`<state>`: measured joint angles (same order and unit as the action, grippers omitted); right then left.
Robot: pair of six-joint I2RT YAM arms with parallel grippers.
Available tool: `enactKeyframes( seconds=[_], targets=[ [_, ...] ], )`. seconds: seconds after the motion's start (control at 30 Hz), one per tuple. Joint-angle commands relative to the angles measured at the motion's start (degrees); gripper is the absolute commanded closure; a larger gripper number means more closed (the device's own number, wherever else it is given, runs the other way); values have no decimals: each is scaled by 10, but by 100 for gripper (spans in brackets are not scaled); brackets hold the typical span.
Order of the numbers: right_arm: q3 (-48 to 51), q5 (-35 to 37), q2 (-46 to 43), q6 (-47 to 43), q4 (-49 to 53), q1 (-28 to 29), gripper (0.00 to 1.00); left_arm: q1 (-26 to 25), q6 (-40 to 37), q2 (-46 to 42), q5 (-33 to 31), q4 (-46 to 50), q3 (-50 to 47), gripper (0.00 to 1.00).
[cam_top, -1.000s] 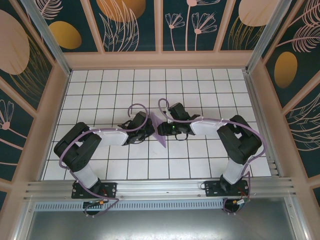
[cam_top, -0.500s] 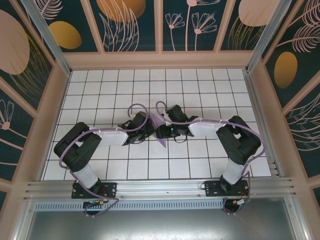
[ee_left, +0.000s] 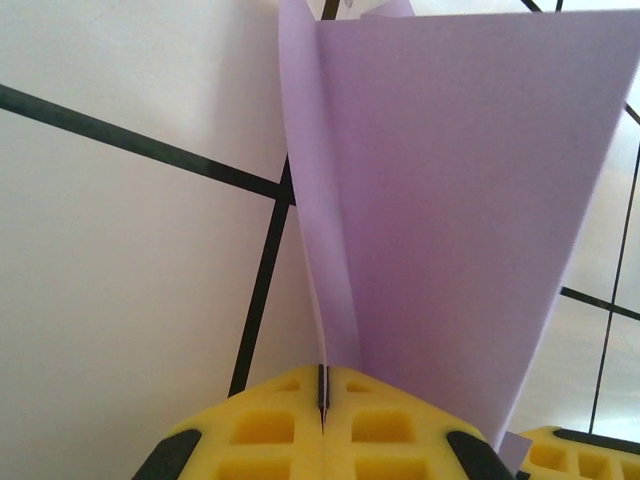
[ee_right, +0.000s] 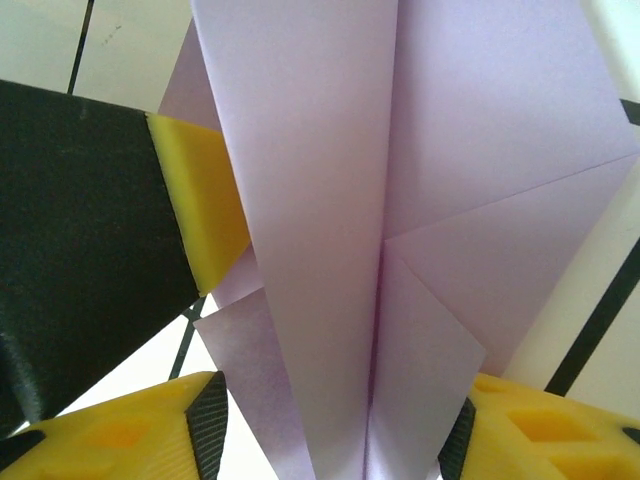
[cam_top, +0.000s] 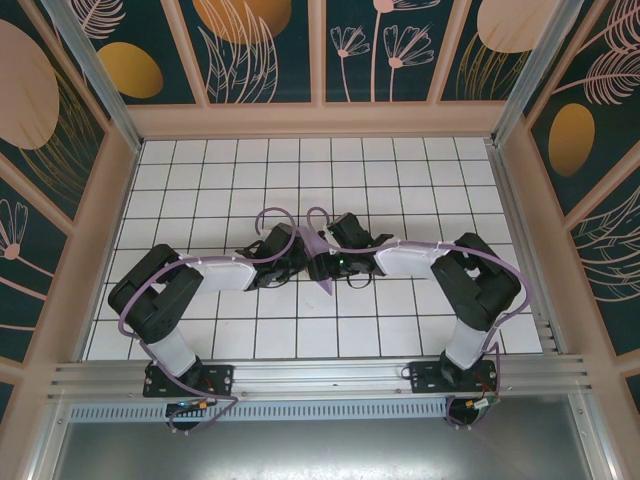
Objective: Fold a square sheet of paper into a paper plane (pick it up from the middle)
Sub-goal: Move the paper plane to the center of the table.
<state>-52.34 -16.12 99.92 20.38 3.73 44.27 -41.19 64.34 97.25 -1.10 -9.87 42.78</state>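
Note:
My left gripper holds the folded paper's edge and the layered flaps gape. My right gripper should pinch them together at the centre crease (ee_right: pixel 368 425) before lifting.
The square sheet of paper (cam_top: pixel 321 279) is lilac and folded into a narrow pointed paper plane shape with a centre crease, standing on edge between the two grippers at the table's middle. My left gripper (ee_left: pixel 323 395) is shut on the folded paper's (ee_left: pixel 450 200) lower edge, yellow pads pressed together on it. My right gripper (ee_right: pixel 335 440) is open, one yellow finger on each side of the paper's (ee_right: pixel 400 180) layered flaps. A small gap shows at the left pad. A left finger (ee_right: pixel 205 200) shows beside the paper. From above, the left gripper (cam_top: pixel 298 258) and right gripper (cam_top: pixel 322 263) meet at the paper.
The white tiled table (cam_top: pixel 300 180) is walled by patterned panels (cam_top: pixel 320 50) at the back and sides. A metal rail (cam_top: pixel 320 375) runs along the near edge by the arm bases. Purple cables (cam_top: pixel 275 215) loop above both wrists.
My right gripper's jaws have widened away from the paper and that arm has shifted slightly left. The left gripper stays shut on the paper, unmoved.

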Motion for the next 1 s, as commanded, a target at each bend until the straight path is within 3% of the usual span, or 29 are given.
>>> enactKeyframes(
  seconds=[0.0,0.2,0.5,0.73,0.83,0.97],
  targets=[
    [8,-3,-5,-12,-4,9,38,0,2,1,4,-4,9,98],
    [25,-24,-21,-15,-27,9,36,0,5,-5,4,-6,7,98],
    [19,28,-16,-2,-18,8,64,0,2,-20,11,-10,9,98],
    [5,64,-6,12,-3,8,74,0,3,-17,16,-9,12,95],
    [-3,81,3,19,7,7,86,0,0,-26,10,4,18,87],
    [-15,119,-14,30,30,-3,95,6,-5,-51,-12,45,28,64]
  ],
)
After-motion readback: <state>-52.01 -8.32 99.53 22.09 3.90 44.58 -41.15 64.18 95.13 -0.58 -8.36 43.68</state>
